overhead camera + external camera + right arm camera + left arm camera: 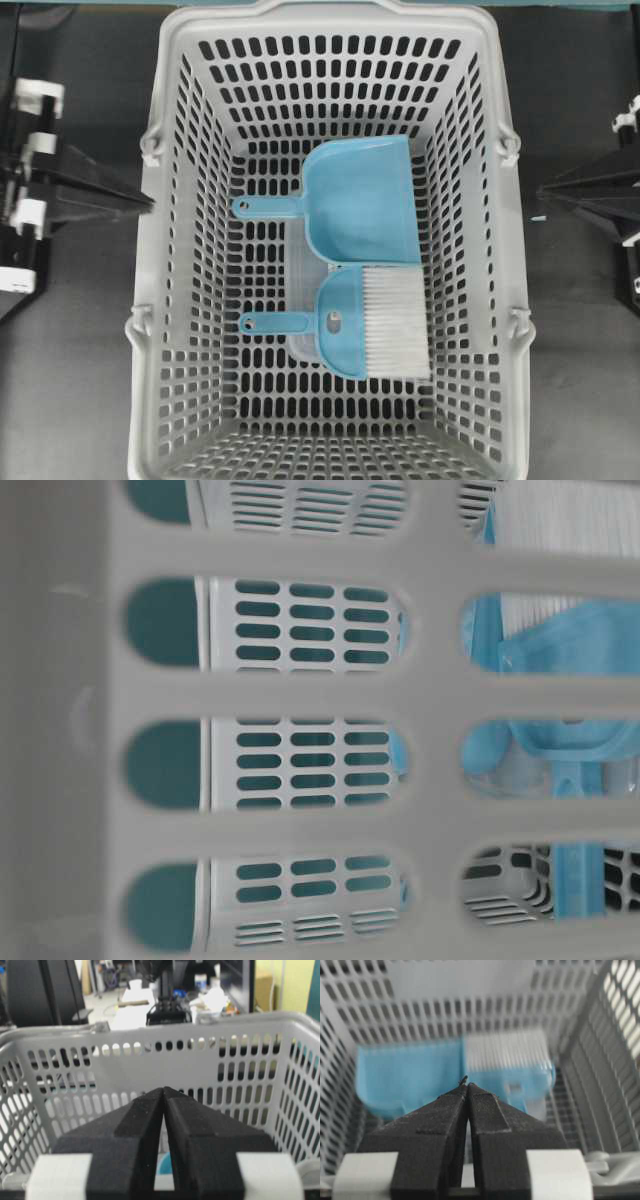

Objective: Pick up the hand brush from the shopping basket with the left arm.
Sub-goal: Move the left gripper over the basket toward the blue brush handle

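Observation:
The left gripper should next move over the basket and open, before it can close on the middle of the thin handle (280, 322) on the light-blue hand brush.
The light-blue hand brush (345, 325) lies flat on the floor of the grey shopping basket (148, 235), its white bristles to the right and its thin handle pointing left. In the left wrist view the brush (517, 1082) lies ahead and right of my fingertips. My left gripper (148, 203) (467, 1084) is shut and empty, outside the basket's left wall. My right gripper (541, 190) (163, 1089) is shut and empty, outside the right wall. The table-level view shows the bristles (560, 525) through the wall slots.
A matching blue dustpan (365, 200) (405, 1077) lies just behind the brush, touching its bristle end. A clear flat piece (300, 320) lies under the brush. The basket's high slotted walls (150, 1040) stand between both grippers and the brush.

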Controlling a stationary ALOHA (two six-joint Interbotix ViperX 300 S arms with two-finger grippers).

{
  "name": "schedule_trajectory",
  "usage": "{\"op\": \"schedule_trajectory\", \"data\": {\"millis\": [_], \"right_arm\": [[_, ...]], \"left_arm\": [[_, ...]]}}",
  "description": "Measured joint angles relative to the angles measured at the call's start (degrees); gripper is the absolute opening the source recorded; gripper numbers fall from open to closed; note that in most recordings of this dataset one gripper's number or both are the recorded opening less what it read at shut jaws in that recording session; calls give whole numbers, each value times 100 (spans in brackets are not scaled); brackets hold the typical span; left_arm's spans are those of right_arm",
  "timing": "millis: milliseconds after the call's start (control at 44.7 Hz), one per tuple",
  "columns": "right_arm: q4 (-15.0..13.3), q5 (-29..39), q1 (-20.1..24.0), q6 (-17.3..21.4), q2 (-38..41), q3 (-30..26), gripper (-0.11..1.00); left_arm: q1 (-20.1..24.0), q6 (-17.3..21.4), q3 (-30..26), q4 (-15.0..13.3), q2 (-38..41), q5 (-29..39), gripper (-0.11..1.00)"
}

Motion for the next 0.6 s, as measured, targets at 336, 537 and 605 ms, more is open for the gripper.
{"op": "schedule_trajectory", "data": {"millis": [336, 537, 605], "right_arm": [[0, 325, 0, 26, 0, 0, 14], [0, 352, 0, 26, 0, 9, 51], [0, 352, 0, 26, 0, 0, 62]], "left_arm": [[-176, -44, -1494, 9, 1564, 1925, 0], [-220, -114, -2092, 9, 2338, 2558, 0], [-229, -167, -2276, 9, 2602, 2760, 1]]}}
